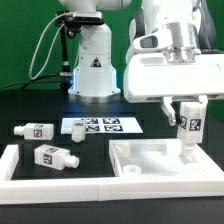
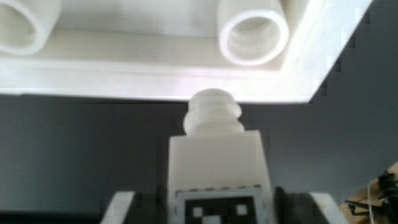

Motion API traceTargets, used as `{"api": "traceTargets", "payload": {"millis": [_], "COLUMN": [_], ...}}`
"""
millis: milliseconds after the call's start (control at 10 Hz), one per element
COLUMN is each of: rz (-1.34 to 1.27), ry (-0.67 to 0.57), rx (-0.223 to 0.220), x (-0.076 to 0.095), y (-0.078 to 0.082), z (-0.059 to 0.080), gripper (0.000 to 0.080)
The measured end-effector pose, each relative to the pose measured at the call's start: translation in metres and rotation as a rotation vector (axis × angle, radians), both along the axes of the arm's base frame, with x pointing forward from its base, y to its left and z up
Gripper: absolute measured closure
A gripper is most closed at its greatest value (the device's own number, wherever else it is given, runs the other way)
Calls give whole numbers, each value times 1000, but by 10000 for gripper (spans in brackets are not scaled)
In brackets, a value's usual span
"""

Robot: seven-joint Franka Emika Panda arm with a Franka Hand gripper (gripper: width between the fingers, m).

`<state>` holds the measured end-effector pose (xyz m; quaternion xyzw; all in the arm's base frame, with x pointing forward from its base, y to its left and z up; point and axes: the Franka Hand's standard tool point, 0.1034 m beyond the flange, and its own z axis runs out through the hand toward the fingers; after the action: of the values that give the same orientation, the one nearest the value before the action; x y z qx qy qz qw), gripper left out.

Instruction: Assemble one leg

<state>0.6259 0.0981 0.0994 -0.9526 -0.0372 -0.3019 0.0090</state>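
My gripper should release the leg in the panel's nearest corner hole (image 1: 195,163) (image 2: 253,40), just inside the panel's raised rim.
My gripper (image 1: 188,120) is shut on a leg (image 1: 188,130), a stubby white block with a black-and-white tag, held upright with its round peg end pointing down. It hangs just above the front right corner of the large flat white panel (image 1: 150,156), which has a raised rim. In the wrist view the leg (image 2: 217,150) fills the middle between my fingers (image 2: 125,208), its peg tip near the panel's rim (image 2: 160,85), next to a round corner hole (image 2: 254,36). Three more legs (image 1: 35,130) (image 1: 53,157) lie at the exterior view's left.
The marker board (image 1: 102,126) lies flat behind the panel. A long white rail (image 1: 60,182) runs along the table's front edge. The arm's white base (image 1: 95,65) with cables stands at the back.
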Motion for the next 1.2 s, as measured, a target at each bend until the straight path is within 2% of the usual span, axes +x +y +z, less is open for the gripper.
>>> {"api": "traceTargets", "payload": {"millis": [500, 700, 1000, 1200], "rz": [24, 23, 22, 25], "ry": [25, 19, 16, 8], "rx": [-3, -4, -9, -13], "x": [-8, -7, -8, -8], "y": [15, 15, 14, 14], "z": [-24, -25, -39, -39], "gripper": [518, 518, 518, 518]}}
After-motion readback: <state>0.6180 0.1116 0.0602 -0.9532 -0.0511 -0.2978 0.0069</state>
